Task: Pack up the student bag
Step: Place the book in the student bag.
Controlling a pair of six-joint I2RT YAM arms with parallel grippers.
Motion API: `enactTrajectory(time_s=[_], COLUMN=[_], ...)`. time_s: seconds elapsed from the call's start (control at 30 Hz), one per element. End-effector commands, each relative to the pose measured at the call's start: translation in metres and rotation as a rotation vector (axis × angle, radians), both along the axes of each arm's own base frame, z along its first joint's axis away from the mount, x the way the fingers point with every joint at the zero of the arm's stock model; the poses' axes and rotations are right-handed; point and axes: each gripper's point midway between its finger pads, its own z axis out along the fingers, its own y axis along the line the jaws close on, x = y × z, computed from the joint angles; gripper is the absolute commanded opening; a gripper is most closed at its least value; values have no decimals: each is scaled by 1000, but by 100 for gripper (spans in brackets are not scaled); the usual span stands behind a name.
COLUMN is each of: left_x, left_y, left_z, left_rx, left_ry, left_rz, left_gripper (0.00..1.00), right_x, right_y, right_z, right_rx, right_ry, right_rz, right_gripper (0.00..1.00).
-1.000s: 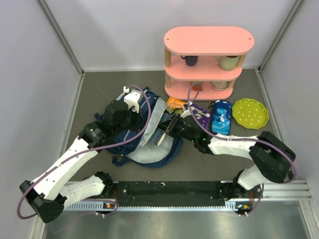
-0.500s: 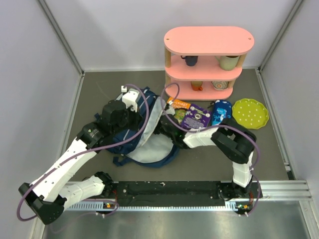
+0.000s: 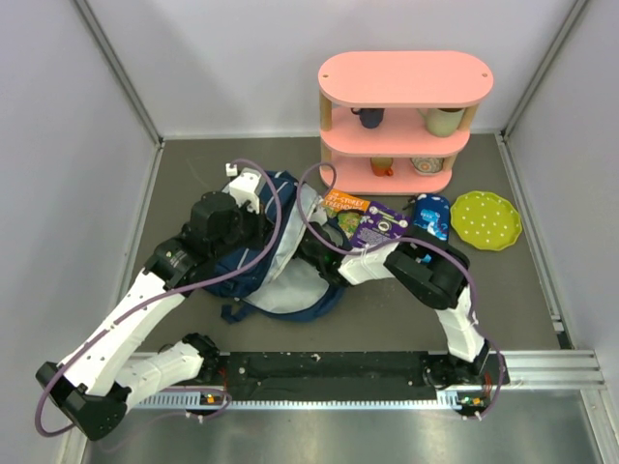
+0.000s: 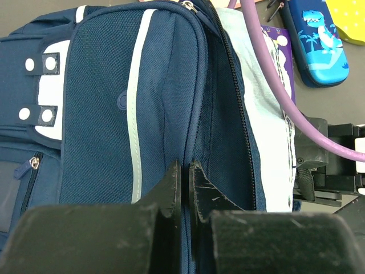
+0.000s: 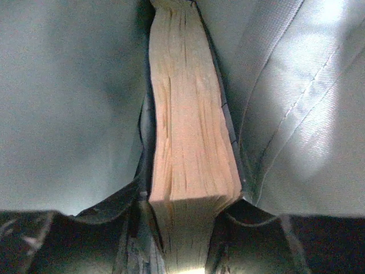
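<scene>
Next, my left gripper lets go of the navy flap as soon as it is over the bag's light grey lining (image 3: 280, 282).
The navy student bag (image 3: 244, 273) lies open on the table, its light grey lining facing up. My left gripper (image 3: 259, 205) is shut on the bag's navy flap near the zip and holds it up; the left wrist view shows the jaws (image 4: 185, 171) pinching the fabric (image 4: 102, 114). My right gripper (image 5: 188, 220) is deep inside the bag and hidden in the top view. It is shut on a thick book (image 5: 191, 114), page edges towards the camera, with grey lining (image 5: 63, 103) on both sides.
An orange book (image 3: 345, 203), a purple book (image 3: 380, 227) and a blue dinosaur pencil case (image 3: 430, 215) lie right of the bag. A yellow-green plate (image 3: 486, 219) lies farther right. A pink shelf (image 3: 404, 79) with cups stands behind.
My right arm has folded and pushed left, carrying the book from the bag's mouth deep into it. My left gripper has drawn the flap slightly up and left.
</scene>
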Motion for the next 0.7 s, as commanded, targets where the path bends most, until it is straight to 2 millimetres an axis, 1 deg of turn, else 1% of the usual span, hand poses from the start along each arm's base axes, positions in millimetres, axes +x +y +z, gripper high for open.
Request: enactTrajectory(time_s=[0.0, 0.07, 0.1, 0.17, 0.2, 0.23, 0.27, 0.37, 0.4, 0.57, 0.6, 0.67], left_x=[7, 7, 7, 7, 11, 11, 12, 12, 12, 13, 13, 13], left_y=[-15, -13, -12, -10, -7, -5, -4, -1, -1, 1, 1, 1], left_z=[86, 80, 80, 78, 76, 75, 75, 72, 72, 67, 67, 66], left_rx=[-220, -215, -217, -214, -202, -199, -197, -189, -187, -177, -178, -183], left_ry=[-251, -244, -242, -239, -240, -239, -238, -237, -236, -228, -227, -228], left_rz=[-33, -27, -23, -18, 9, 17, 22, 31, 34, 43, 45, 43], left_gripper=[0, 0, 0, 0, 0, 0, 0, 0, 0, 0, 0, 0], right_x=[-6, -12, -14, -20, -23, -24, -27, -32, -34, -42, -44, -43], right_y=[6, -3, -5, -11, -13, -15, -20, -29, -30, -43, -43, -42], right_z=[36, 24, 28, 17, 18, 20, 14, 15, 15, 21, 23, 24], right_rx=[103, 59, 59, 30, 35, 43, 35, 35, 29, 32, 39, 47], right_ry=[-41, -23, -21, 0, 8, 8, 21, 32, 37, 34, 33, 31], right_rz=[7, 10, 14, 26, 32, 29, 29, 30, 31, 36, 38, 38], right_gripper=[41, 50, 52, 59, 62, 63, 64, 67, 71, 70, 62, 49])
